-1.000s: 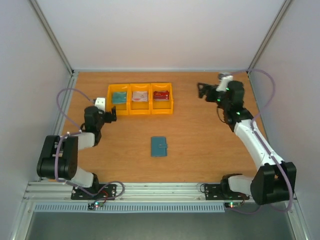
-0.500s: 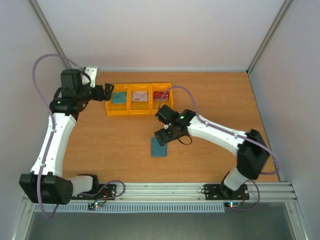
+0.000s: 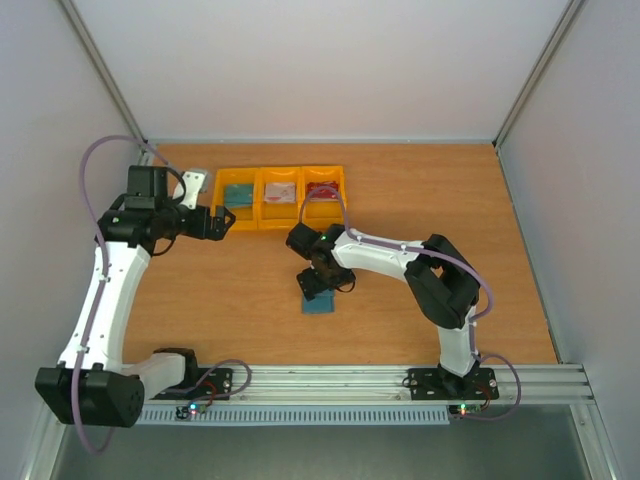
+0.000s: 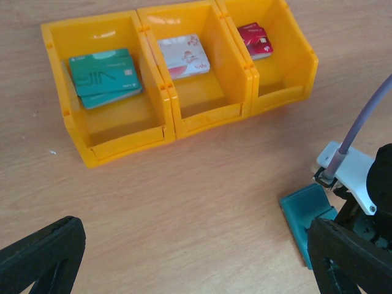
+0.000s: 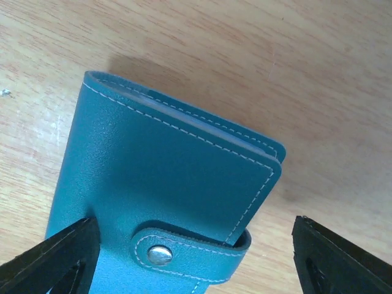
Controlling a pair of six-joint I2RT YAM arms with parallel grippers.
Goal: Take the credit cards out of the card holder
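My left gripper is to move next to the teal card holder's long side (image 3: 304,292) (image 4: 286,212) opposite the snap strap, and it should close there, near the far corner.
The teal card holder (image 5: 165,165) lies shut on the table, its snap strap fastened. It also shows in the top view (image 3: 320,301) and in the left wrist view (image 4: 304,214). My right gripper (image 5: 196,263) is open just above it, one finger on each side of the strap end; in the top view the gripper (image 3: 318,281) covers the holder's far part. Teal cards (image 4: 104,79), a whitish card (image 4: 184,56) and red cards (image 4: 256,40) lie in the yellow bins (image 4: 131,138). My left gripper (image 4: 196,269) is open and empty above the table, in front of the bins.
The three joined yellow bins (image 3: 260,222) stand at the back, left of centre. My left gripper (image 3: 215,222) hovers at their left end. The right arm (image 3: 400,255) stretches across the table's middle. Its cable (image 4: 361,122) crosses the left wrist view.
My right gripper has moved left and closer over the card holder. My left gripper has risen by the left end of the bins.
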